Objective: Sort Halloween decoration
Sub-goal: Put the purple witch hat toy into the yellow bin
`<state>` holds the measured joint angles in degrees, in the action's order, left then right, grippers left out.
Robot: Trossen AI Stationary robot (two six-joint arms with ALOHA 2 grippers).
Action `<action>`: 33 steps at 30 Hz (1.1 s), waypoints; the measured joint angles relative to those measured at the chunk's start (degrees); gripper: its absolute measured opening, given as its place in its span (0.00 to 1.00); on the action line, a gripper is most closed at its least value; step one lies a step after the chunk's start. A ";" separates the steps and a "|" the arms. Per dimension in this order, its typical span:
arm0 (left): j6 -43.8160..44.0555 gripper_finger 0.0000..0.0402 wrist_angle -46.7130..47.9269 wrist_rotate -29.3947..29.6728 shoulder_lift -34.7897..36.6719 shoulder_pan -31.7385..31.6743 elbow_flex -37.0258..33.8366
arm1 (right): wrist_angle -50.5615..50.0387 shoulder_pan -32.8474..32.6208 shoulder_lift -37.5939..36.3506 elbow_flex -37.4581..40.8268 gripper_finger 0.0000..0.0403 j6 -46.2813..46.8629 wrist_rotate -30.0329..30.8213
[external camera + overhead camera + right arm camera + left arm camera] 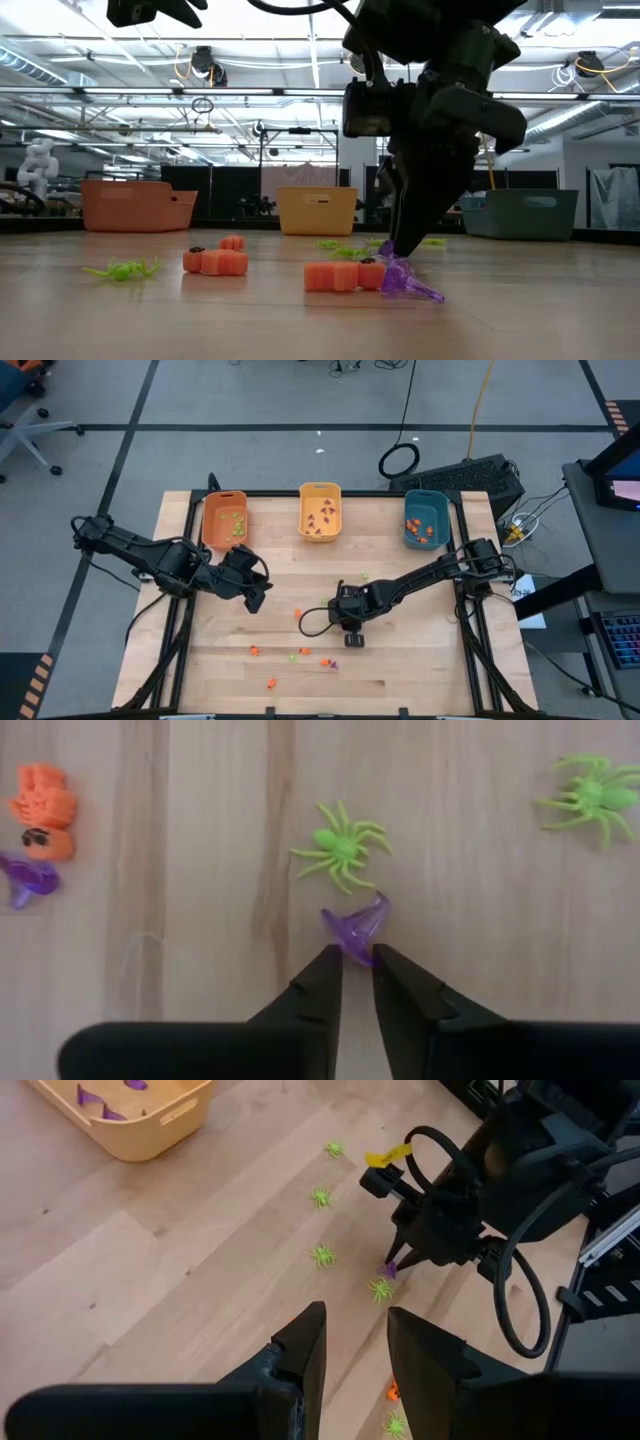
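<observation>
The purple hat's brim lies at a slant across my right gripper's fingers, so that gripper should open, shift and pinch the brim's edge (361, 954) in line with them before lifting.
Small orange, light green and purple trinkets lie scattered on the wooden table (420, 660). My right gripper (352, 624) points down at mid-table, not yet shut on a purple witch-hat trinket (357, 932), which also shows in the left wrist view (389, 1269). A green spider (341, 846) lies just beyond the hat. My left gripper (258, 596) hovers left of centre, open and empty (355, 1348). Another purple hat (409, 282) and orange pieces (343, 276) lie near the front edge. My right gripper has the purple hat's near edge (358, 954) between its two fingertips, which are still slightly apart and not yet pinching it. The fingers come steeply from above, pointing down. The hat is at table level; it is not lifted clear of the wood.
Three bins stand along the far edge: orange (208, 520) holding green pieces, yellow (320, 488) holding purple ones, teal (425, 500) holding orange ones. Loose trinkets lie near the front (271, 682) and at mid-table (298, 614). A black frame rail (470, 650) runs along the right edge.
</observation>
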<state>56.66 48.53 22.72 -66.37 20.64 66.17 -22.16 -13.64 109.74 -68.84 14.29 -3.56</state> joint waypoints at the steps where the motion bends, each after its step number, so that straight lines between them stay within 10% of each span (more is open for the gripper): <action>1: -0.02 0.27 0.00 0.02 0.00 0.00 0.00 | 0.18 -0.01 0.01 0.02 0.10 -0.01 -0.49; 14: -0.42 0.27 0.66 0.27 0.02 0.00 0.00 | 0.94 -0.93 0.03 0.02 0.01 2.88 -1.37; 26: -1.55 0.27 0.63 0.57 0.02 0.00 0.00 | 1.40 -1.83 0.01 0.04 0.24 3.66 -1.05; 33: -1.59 0.27 0.63 0.61 0.02 0.00 0.00 | 4.10 -1.85 0.01 0.07 0.20 4.58 -1.02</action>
<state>55.07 49.17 23.33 -66.35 20.64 66.17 -18.06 -15.49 109.75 -68.77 18.87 -4.58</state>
